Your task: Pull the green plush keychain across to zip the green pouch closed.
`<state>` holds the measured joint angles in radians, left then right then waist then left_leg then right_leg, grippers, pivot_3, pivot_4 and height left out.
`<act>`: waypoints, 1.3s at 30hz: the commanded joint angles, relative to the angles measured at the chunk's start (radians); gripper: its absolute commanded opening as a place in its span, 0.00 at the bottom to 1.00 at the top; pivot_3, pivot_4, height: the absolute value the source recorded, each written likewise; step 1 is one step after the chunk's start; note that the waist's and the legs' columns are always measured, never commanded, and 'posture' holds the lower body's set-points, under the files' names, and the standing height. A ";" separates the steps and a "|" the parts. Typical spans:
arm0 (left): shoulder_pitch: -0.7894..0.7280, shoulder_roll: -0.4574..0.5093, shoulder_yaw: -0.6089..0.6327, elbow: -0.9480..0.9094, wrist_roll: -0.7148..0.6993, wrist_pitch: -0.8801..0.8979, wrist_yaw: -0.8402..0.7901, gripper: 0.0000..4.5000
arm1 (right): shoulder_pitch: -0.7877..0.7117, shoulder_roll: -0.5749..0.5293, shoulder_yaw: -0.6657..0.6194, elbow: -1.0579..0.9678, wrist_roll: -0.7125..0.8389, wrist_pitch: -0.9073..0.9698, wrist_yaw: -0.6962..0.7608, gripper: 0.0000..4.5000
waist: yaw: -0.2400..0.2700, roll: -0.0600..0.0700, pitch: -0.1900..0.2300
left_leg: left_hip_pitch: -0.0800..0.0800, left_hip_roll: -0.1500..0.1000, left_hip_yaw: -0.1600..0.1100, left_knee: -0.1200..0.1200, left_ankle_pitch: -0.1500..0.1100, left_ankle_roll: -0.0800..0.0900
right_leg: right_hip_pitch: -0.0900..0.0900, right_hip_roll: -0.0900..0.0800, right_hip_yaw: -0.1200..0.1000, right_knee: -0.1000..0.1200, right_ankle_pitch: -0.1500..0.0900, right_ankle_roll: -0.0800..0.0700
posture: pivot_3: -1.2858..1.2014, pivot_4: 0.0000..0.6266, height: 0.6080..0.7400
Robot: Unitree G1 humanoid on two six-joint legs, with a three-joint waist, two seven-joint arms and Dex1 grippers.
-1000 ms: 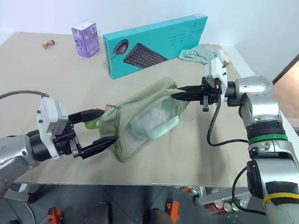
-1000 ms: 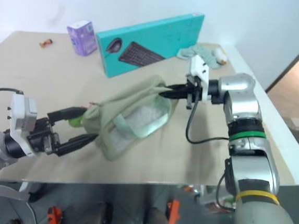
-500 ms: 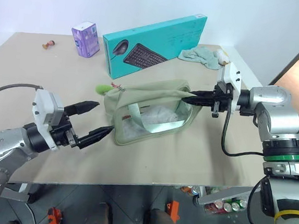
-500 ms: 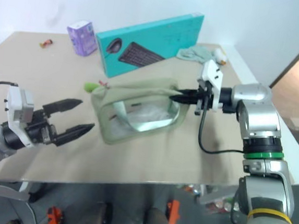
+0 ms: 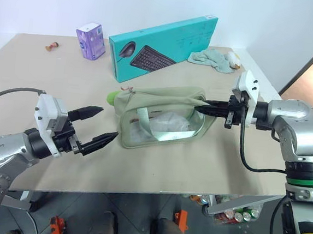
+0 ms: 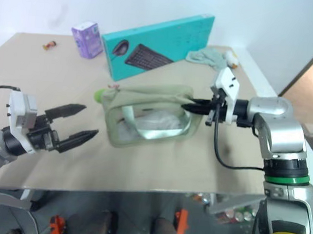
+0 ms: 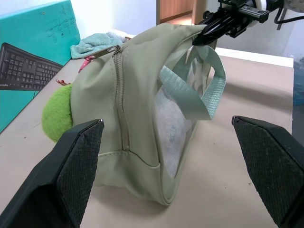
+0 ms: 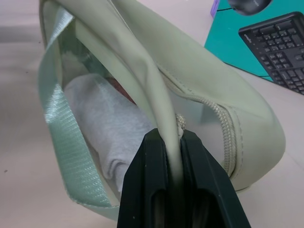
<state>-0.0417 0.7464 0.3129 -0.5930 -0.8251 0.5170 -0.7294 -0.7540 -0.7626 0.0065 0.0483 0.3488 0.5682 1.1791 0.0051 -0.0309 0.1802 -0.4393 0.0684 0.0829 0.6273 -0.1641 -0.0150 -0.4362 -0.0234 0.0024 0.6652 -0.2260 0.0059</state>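
I see my right gripper pinching a creased fold of the green pouch beside the zipper, so I will open it, back off and take the front seam at its end corner (image 5: 206,120).
The green pouch (image 5: 162,116) stands upright on the table, its zipper (image 7: 119,90) running along the top. At its left end, the green plush keychain (image 5: 113,96) rests against the fabric on a pink ring. My right gripper (image 5: 203,106) is shut on the pouch's fabric edge (image 8: 167,118) at the right end, beside the zipper's end. My left gripper (image 5: 102,125) stands open a short way left of the pouch, holding nothing. The pouch's left end and the plush (image 7: 57,118) lie beyond its fingers (image 7: 78,166), not between them. A white bundle shows through the clear side.
A teal keyboard box (image 5: 163,45) stands behind the pouch, with a purple box (image 5: 91,41) to its left and a pale teal cloth (image 5: 208,58) at the back right. A small object (image 5: 52,46) lies far left. The table's right edge runs under my right arm.
My right gripper drew the pouch to the right, out from between the left fingers, and it settled upright on the table. The left gripper stayed open and hardly moved.
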 commanded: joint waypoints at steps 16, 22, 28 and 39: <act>-0.018 -0.015 -0.008 -0.013 0.018 -0.012 -0.006 1.00 | 0.055 -0.003 -0.031 -0.171 0.073 0.066 -0.110 0.33 | -0.001 0.000 0.000 | 0.000 0.000 0.000 0.000 0.000 0.000 | 0.000 0.000 0.001 0.000 0.000 0.000 | 0.52 0.24 1.00; -0.016 -0.017 -0.012 -0.016 0.018 -0.010 -0.006 1.00 | 0.082 -0.030 -0.081 -0.158 0.068 0.018 -0.137 0.71 | -0.001 0.000 0.000 | 0.000 0.000 0.000 0.000 0.000 0.000 | 0.000 0.000 0.001 0.000 0.000 0.000 | 0.52 0.24 1.00; -0.017 -0.018 -0.019 -0.015 0.021 -0.011 -0.008 1.00 | 0.130 -0.050 -0.127 -0.152 0.088 0.024 -0.151 0.71 | 0.000 0.000 0.000 | 0.000 0.000 0.000 0.001 0.000 0.000 | 0.000 0.000 0.001 0.000 0.000 0.000 | 0.52 0.24 1.00; -0.024 -0.013 -0.024 0.002 0.033 -0.013 -0.025 1.00 | 0.158 -0.032 -0.174 -0.151 0.154 0.058 -0.174 0.66 | -0.001 0.000 0.000 | 0.000 0.000 0.000 0.001 0.000 0.000 | 0.000 0.000 0.001 0.000 0.000 0.001 | 0.52 0.24 1.00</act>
<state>-0.0518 0.7268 0.2794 -0.5832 -0.7925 0.5192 -0.7500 -0.5866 -0.7946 -0.1300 -0.0735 0.4729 0.6185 1.0145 0.0044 -0.0312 0.1800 -0.4392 0.0683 0.0828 0.6280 -0.1640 -0.0150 -0.4358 -0.0230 0.0033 0.6652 -0.2256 0.0065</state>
